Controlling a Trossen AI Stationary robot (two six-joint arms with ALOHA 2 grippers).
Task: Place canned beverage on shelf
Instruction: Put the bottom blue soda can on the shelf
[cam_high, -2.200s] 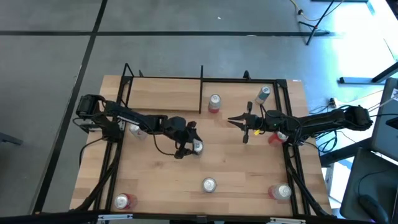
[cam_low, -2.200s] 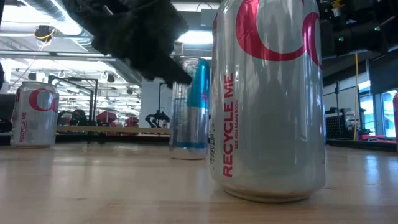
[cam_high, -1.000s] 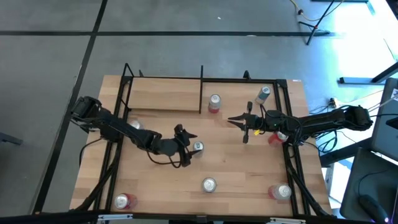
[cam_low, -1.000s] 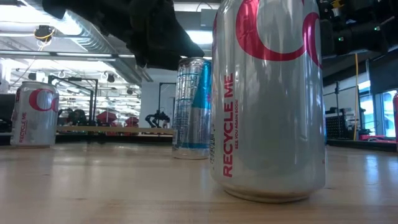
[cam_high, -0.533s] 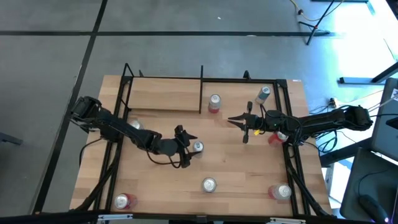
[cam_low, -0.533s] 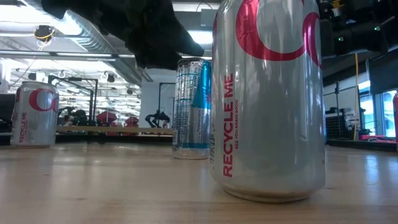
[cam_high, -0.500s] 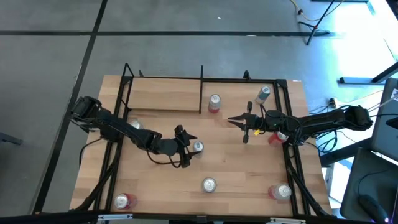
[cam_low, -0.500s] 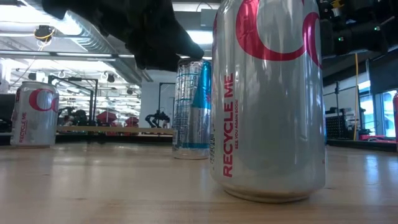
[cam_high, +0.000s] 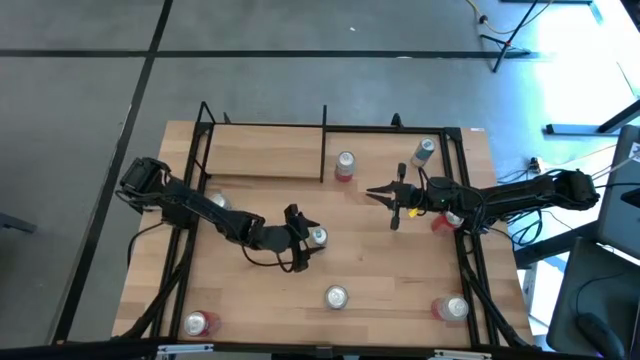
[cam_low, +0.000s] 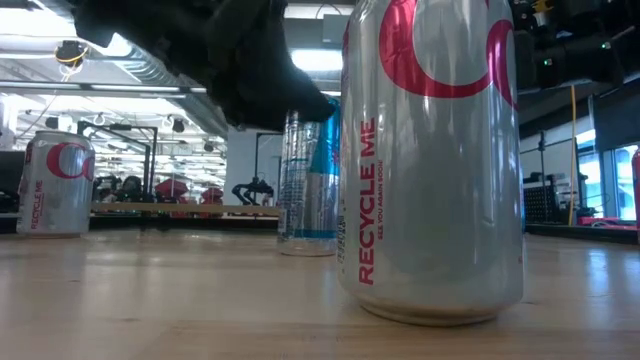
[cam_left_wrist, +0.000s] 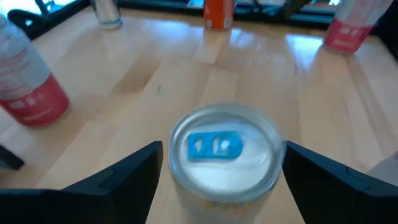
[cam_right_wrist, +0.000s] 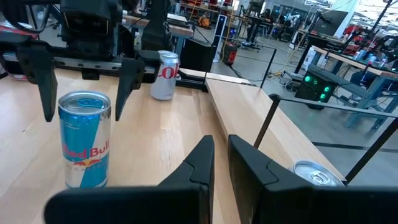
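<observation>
Next, I should close my left gripper's fingers on the blue-and-silver can (cam_right_wrist: 86, 140), as they are open on both sides of its top, then lift it off the table.
A slim blue-and-silver can (cam_high: 318, 237) stands upright on the tabletop near the middle; it also shows in the low view (cam_low: 308, 180) and the right wrist view (cam_right_wrist: 85, 140). My left gripper (cam_high: 305, 240) is open, with one finger (cam_left_wrist: 140, 171) on each side of the can's top (cam_left_wrist: 225, 152), small gaps showing. The shelf (cam_high: 265, 160), a light-wood plank in black rods, lies at the far left. My right gripper (cam_high: 372, 192) is shut and empty, hovering right of centre.
Red-and-silver cans stand by the shelf's right end (cam_high: 345, 165), near the front edge (cam_high: 335, 296), front left (cam_high: 200, 322) and front right (cam_high: 453, 308). Another can (cam_high: 425, 150) stands far right, and one (cam_high: 217, 207) stands upright under my left arm. Black frame rods (cam_high: 323, 140) rise around the table.
My left gripper has moved a little toward the table's right and down, so its open fingers now stand at the sides of the blue-and-silver can's top. The can has stayed where it was.
</observation>
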